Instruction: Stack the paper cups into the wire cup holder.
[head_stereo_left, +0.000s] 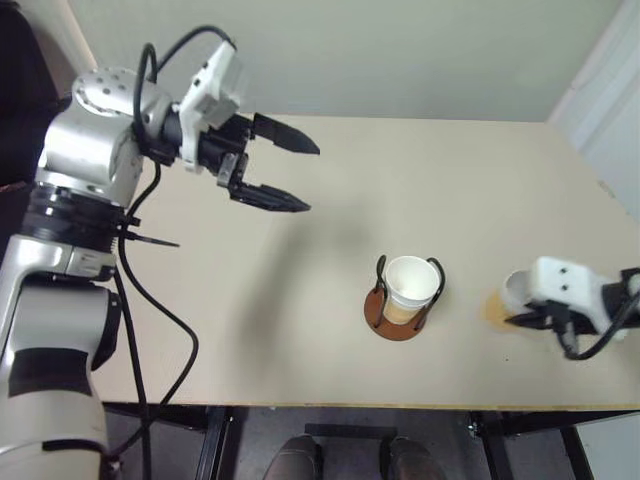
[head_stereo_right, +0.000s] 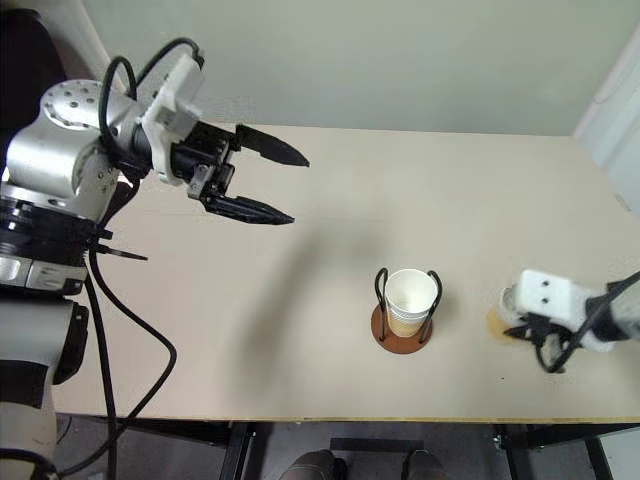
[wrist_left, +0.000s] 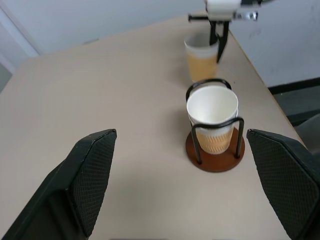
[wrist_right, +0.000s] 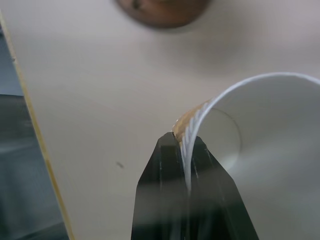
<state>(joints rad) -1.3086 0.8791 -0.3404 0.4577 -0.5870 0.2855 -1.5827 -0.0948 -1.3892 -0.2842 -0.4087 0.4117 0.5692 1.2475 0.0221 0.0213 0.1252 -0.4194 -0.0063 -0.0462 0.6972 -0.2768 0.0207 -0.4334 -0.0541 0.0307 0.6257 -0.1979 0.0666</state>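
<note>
The robot's right gripper should release its paper cup inside the upright cup in the wire cup holder (head_stereo_left: 409, 279).
The wire cup holder (head_stereo_left: 384, 322) stands on the table right of centre, its brown disc base and black loops around a paper cup (head_stereo_left: 410, 282) that sits upright inside; I cannot tell whether another is nested under it. To the holder's right, my right gripper (head_stereo_left: 518, 319) is shut on the rim of a second paper cup (head_stereo_left: 497, 303), the wall pinched between its fingers (wrist_right: 170, 165). Whether that cup rests on the table I cannot tell. My left gripper (head_stereo_left: 313, 180) hangs open and empty high over the table's left part, pointing toward the holder (wrist_left: 215, 156).
The tan table (head_stereo_left: 300, 300) ends at its front edge just below the holder and the held cup. Its right edge lies close behind my right gripper. A pale wall runs along the far side.
</note>
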